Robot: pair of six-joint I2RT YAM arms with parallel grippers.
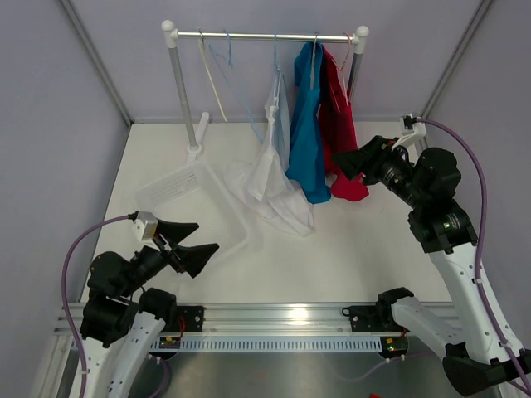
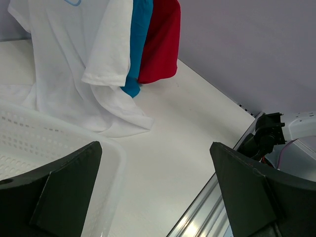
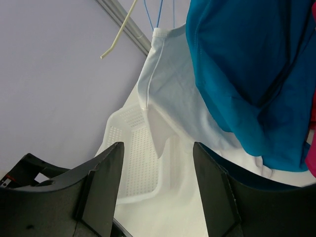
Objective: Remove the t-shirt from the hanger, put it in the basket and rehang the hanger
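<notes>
Next, I move my right gripper to the white t-shirt's blue hanger and close it on the hanger's near-side arm (image 1: 275,87) (image 3: 159,16), just below the hook.
Three t-shirts hang from hangers on the rack rod (image 1: 265,36): a white one (image 1: 274,157), a blue one (image 1: 307,124) and a red one (image 1: 340,124). The white shirt's hem trails onto the table. My right gripper (image 1: 338,162) is open and empty, just in front of the red shirt's lower part and apart from it. Its wrist view shows the blue shirt (image 3: 247,74), the white shirt (image 3: 173,98) and a sliver of red (image 3: 312,148) ahead of the open gripper (image 3: 158,145). My left gripper (image 1: 203,238) is open and empty, low at the front left (image 2: 155,145).
A white perforated basket (image 1: 191,186) lies tilted on the table left of the white shirt, also in the left wrist view (image 2: 29,133) and the right wrist view (image 3: 133,163). A cream hanger (image 1: 211,75) and a blue hanger (image 1: 236,75) hang empty. Rack posts (image 1: 182,91) stand at the back.
</notes>
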